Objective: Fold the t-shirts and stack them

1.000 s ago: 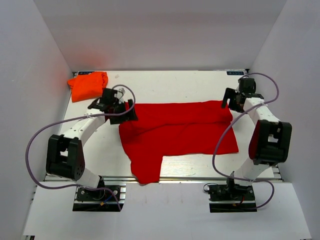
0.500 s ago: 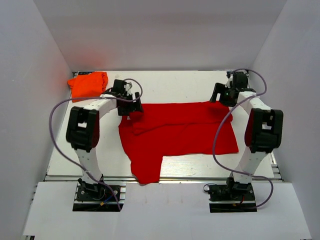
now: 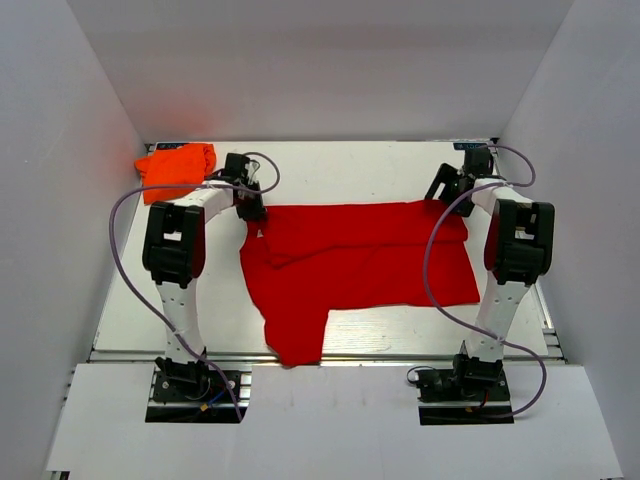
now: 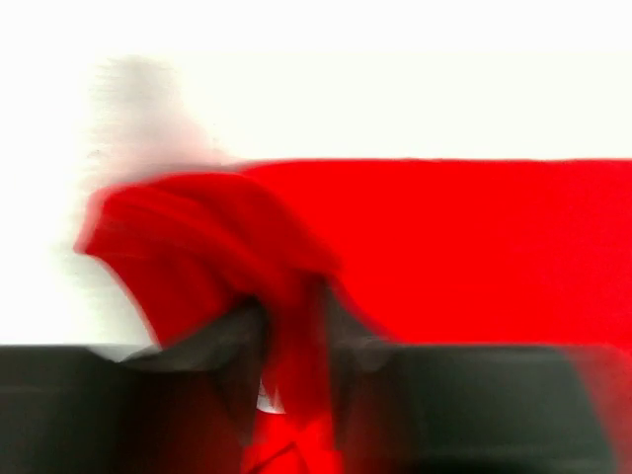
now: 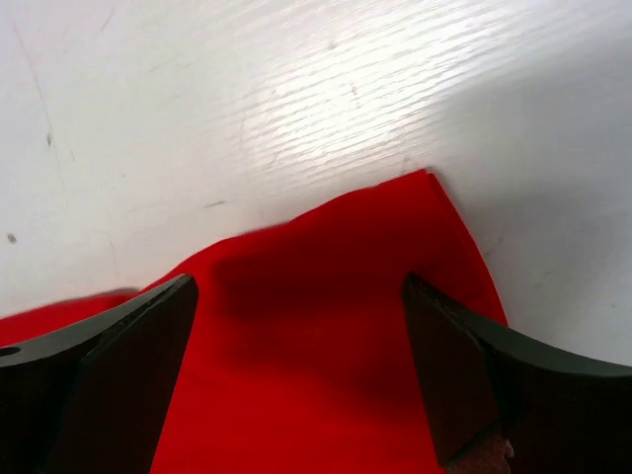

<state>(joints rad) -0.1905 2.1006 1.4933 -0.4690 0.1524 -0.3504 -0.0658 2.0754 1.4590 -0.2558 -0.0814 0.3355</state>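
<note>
The red t-shirt has a front hem corner [image 3: 475, 300] at the end of the hem away from the hanging sleeve. My right gripper will close on it next.
The red t-shirt [image 3: 360, 265] lies spread across the middle of the white table, one sleeve hanging toward the front edge. The orange t-shirt [image 3: 175, 168] sits bunched in the back left corner. My left gripper [image 3: 250, 205] is at the red shirt's back left corner. In the blurred left wrist view its fingers [image 4: 237, 365] stand close together, with a bunch of red cloth [image 4: 197, 247] pinched between them. My right gripper [image 5: 296, 336] hangs open over the shirt's back right corner [image 5: 415, 227], fingers wide on either side of the cloth.
White walls close in the table [image 3: 340, 170] on the left, back and right. The metal rail [image 3: 400, 352] runs along the front edge, with both arm bases below it. Cables loop beside each arm.
My left arm swung toward the back and its gripper closed on the red shirt's back left corner. My right gripper moved to the back right corner and stayed open.
</note>
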